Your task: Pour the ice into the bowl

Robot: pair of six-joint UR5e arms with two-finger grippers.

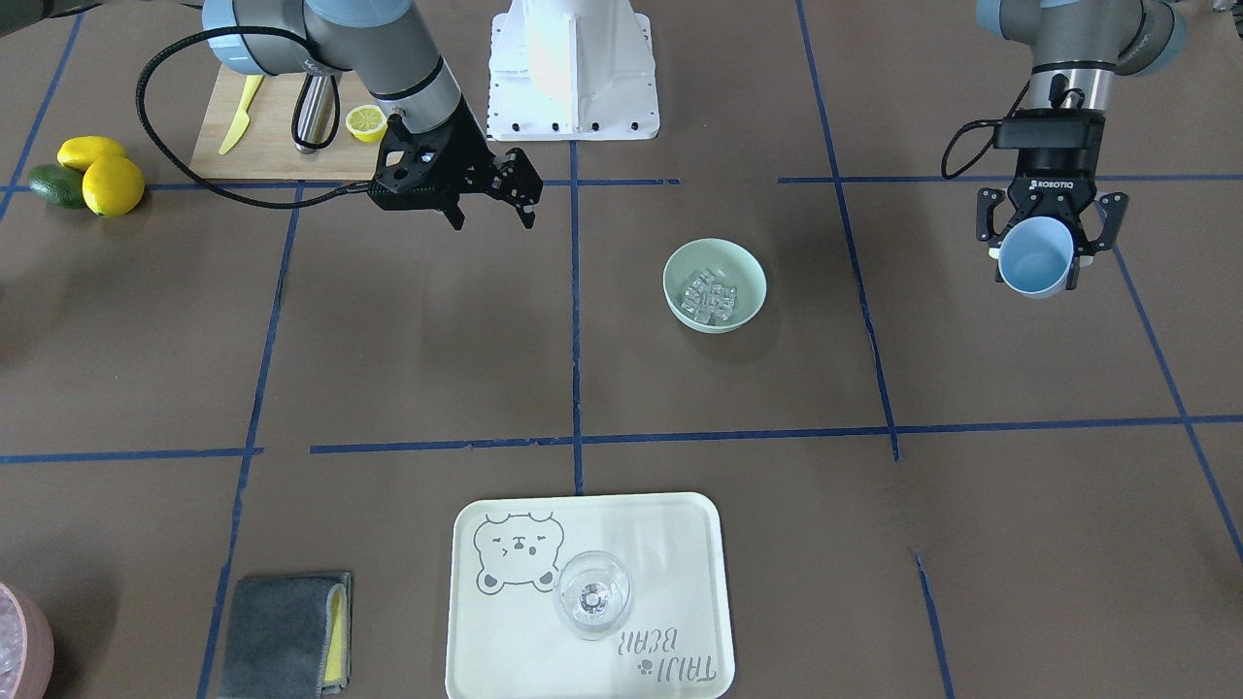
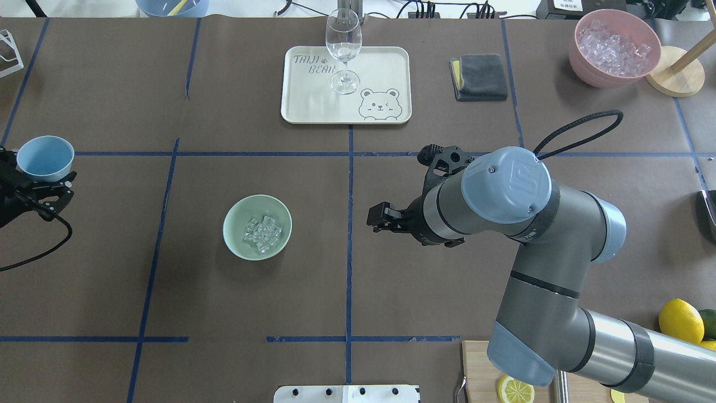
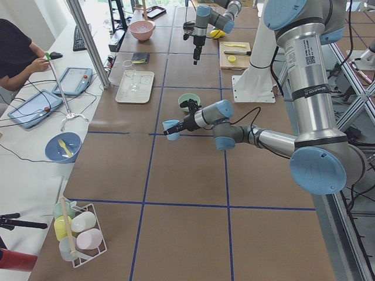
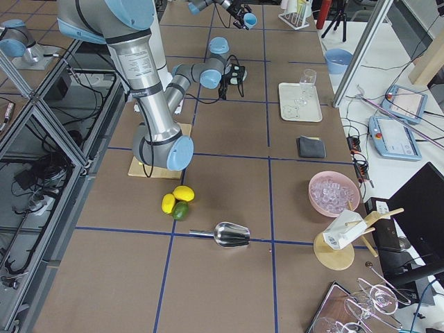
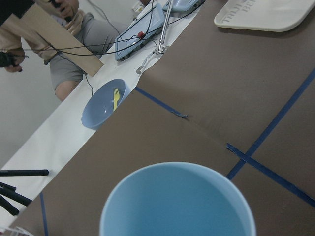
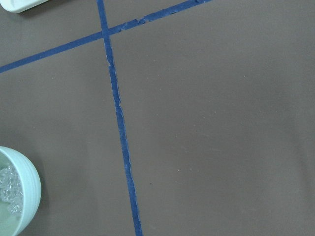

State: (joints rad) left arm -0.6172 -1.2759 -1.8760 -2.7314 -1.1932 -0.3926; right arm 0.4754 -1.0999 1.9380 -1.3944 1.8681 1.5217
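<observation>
I will use my left gripper to set the light blue cup down on bare brown table (image 1: pixel 1011 320) between the slanting blue tape lines.
The mint-green bowl (image 1: pixel 715 256) (image 2: pixel 235 229) stands on the brown table near the middle, with the ice (image 1: pixel 709 293) (image 2: pixel 262 230) lying in it as a small heap of clear cubes. My left gripper (image 1: pixel 1037 270) is shut on a light blue cup (image 1: pixel 1035 254) (image 2: pixel 45 158), held off to the side, well away from the bowl. In the left wrist view the cup (image 5: pixel 177 201) looks empty. My right gripper (image 1: pixel 492 218) hangs open with nothing in it, on the bowl's other side. The right wrist view catches the bowl's rim (image 6: pixel 30 189) at its lower left.
A cream tray (image 2: pixel 391 61) holds a wine glass (image 2: pixel 343 50). Beside it lie a grey cloth (image 2: pixel 479 76) and a pink bowl (image 2: pixel 582 61) of ice. Lemons (image 1: pixel 102 175) and a cutting board (image 1: pixel 272 146) with a half lemon sit near the right arm's base. A metal scoop (image 4: pixel 231 234) lies further along.
</observation>
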